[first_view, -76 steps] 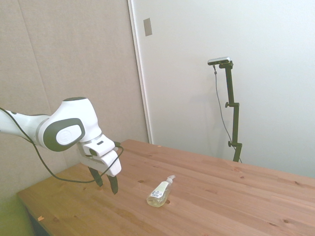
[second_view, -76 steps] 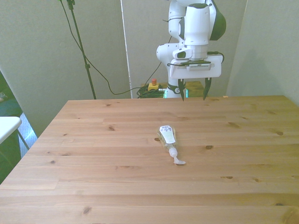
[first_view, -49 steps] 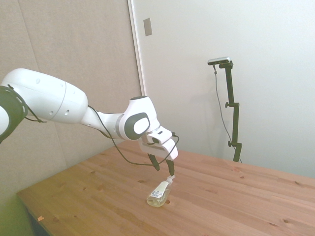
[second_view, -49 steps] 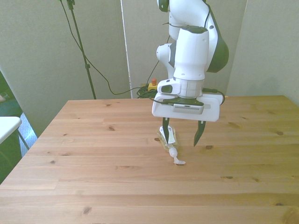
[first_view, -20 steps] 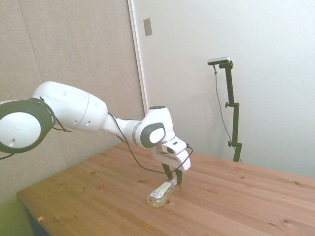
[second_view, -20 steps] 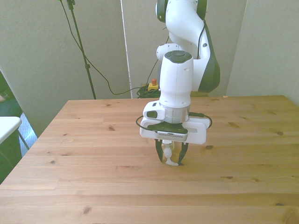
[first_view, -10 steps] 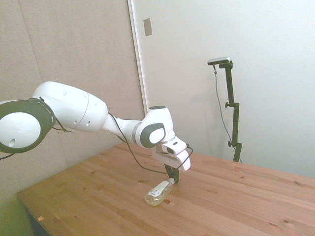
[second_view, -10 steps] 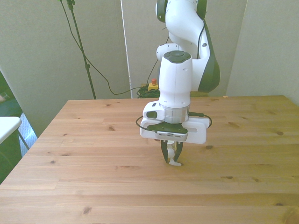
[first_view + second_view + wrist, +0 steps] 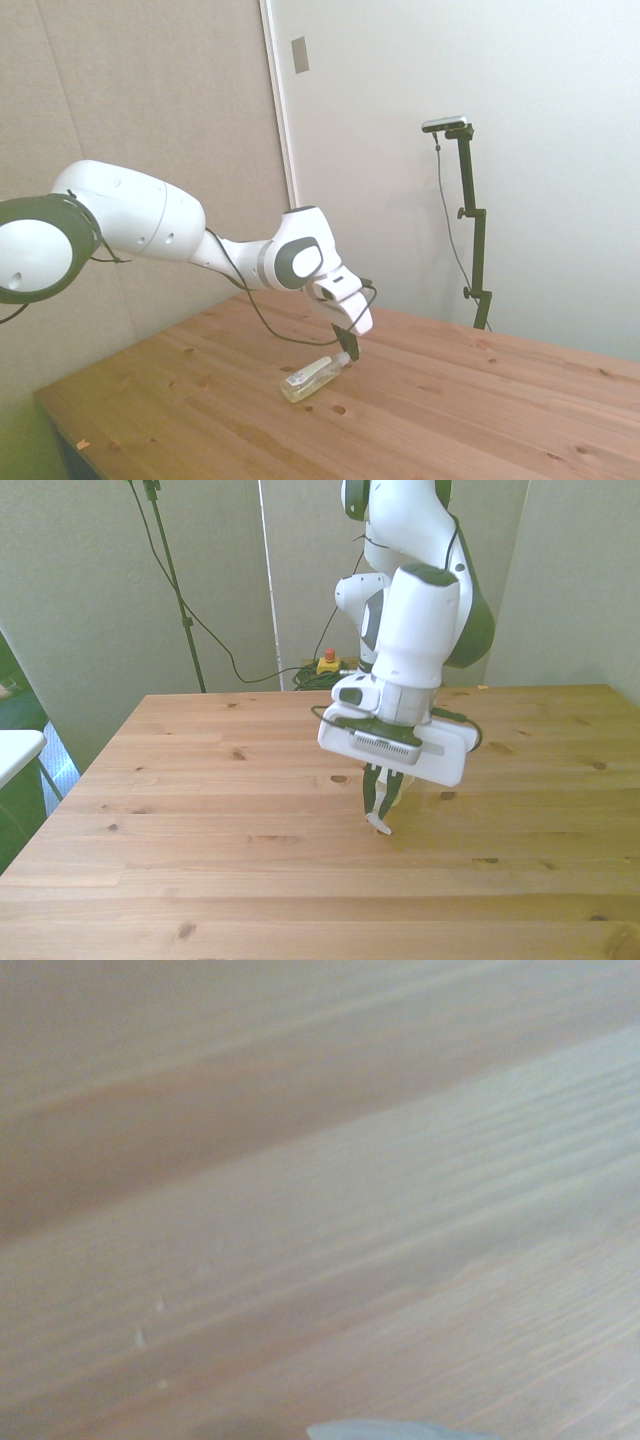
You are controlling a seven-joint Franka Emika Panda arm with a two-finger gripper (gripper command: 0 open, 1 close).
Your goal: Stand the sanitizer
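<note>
My gripper is going to set the sanitizer down upright on bare wood (image 9: 344, 844) just beside my fingertips, toward the white surface, and let go of it. The sanitizer lies on its side on the table now.
The sanitizer (image 9: 310, 378) is a small clear bottle of yellowish liquid with a white pump nozzle and a small label. It lies on its side on the wooden table (image 9: 470, 410), nozzle end at the fingertips and base toward the side view's left. My gripper (image 9: 349, 353) is shut on its nozzle end. In the front view the gripper (image 9: 378, 802) points down at the table's middle, with the white nozzle tip (image 9: 380, 823) showing below the fingers and the bottle's body hidden behind the hand. The wrist view shows only blurred wood and a pale sliver (image 9: 390, 1430).
A red-topped button box (image 9: 327, 663) and cables lie on a wooden stand beyond the table's far edge. A white surface's edge (image 9: 15, 750) shows at the front view's left.
The gripper came down over the lying bottle and closed on its nozzle end. Over the last half second the wrist has tilted and the bottle has swung round on the wood.
</note>
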